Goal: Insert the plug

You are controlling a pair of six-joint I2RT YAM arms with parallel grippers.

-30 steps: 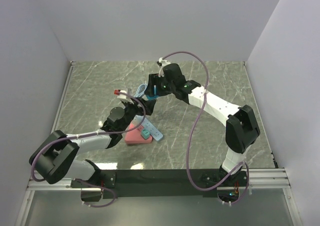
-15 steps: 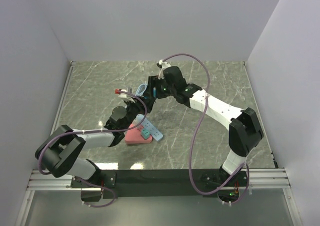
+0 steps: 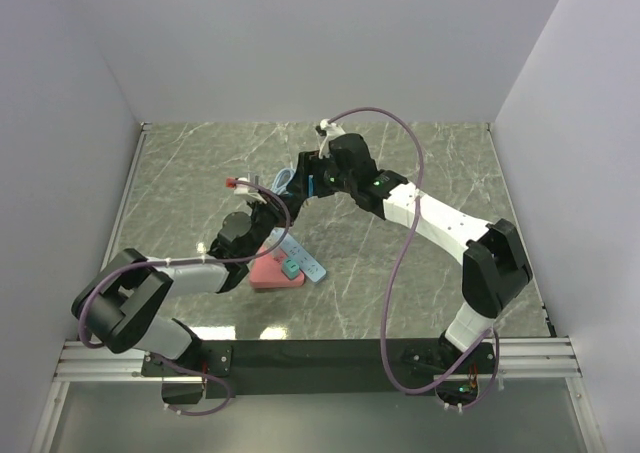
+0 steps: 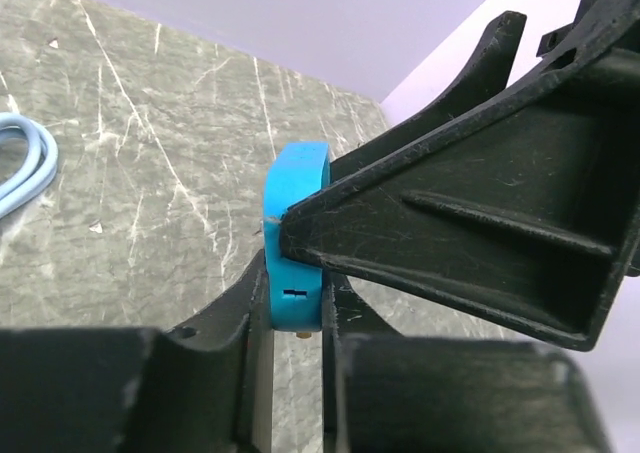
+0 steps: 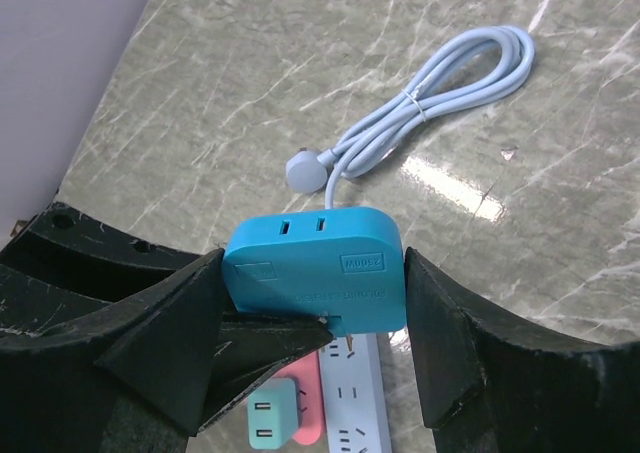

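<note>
The right gripper spans the blue plug from end to end, so it should open, turn and pinch the plug's broad sides [image 5: 325, 268] before inserting the plug.
The blue plug [image 3: 311, 184] hangs above the table with both grippers on it. In the right wrist view the plug [image 5: 315, 268] sits between the two fingers of my right gripper [image 5: 315, 283], which touch its left and right sides. Its metal prongs point down toward the pale blue power strip [image 5: 355, 403]. In the left wrist view my left gripper [image 4: 295, 308] is shut on the broad flat faces of the plug [image 4: 296, 243]. The right gripper's finger [image 4: 480, 223] crosses in front. The left gripper [image 3: 296, 197] comes up from the lower left.
The power strip [image 3: 305, 263] lies on the marble table beside a pink block [image 3: 268, 275] with a teal adapter [image 3: 289, 268] plugged in. Its coiled pale cable [image 5: 440, 83] lies behind. Grey walls enclose the table on the left, back and right.
My left gripper's jaws have closed from wide open onto the blue plug. The right gripper has kept the plug in nearly the same place.
</note>
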